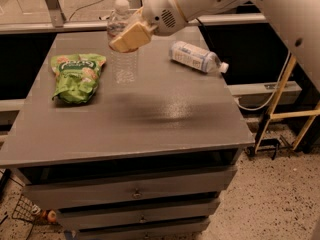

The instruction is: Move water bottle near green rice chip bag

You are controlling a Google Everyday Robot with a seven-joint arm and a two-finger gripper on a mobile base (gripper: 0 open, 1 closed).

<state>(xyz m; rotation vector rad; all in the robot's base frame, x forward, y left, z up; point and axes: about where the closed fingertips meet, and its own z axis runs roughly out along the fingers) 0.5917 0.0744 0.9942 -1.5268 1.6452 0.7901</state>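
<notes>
The water bottle, held upright at the table's back middle, will be released by my gripper on the grey table (105,99), next to the front end of the green bag.
The water bottle (122,59), clear ribbed plastic with a white cap, stands upright and is held in my gripper (126,38), whose tan fingers (131,36) are shut around its upper body. It hangs just above or on the table's back middle. The green rice chip bag (76,76) lies flat on the table's left side, a short gap left of the bottle. My white arm reaches in from the upper right.
A second bottle (196,57) with a large white-blue label lies on its side at the back right of the grey table (150,119). Drawers run below the tabletop. A yellow frame (280,104) stands to the right on the floor.
</notes>
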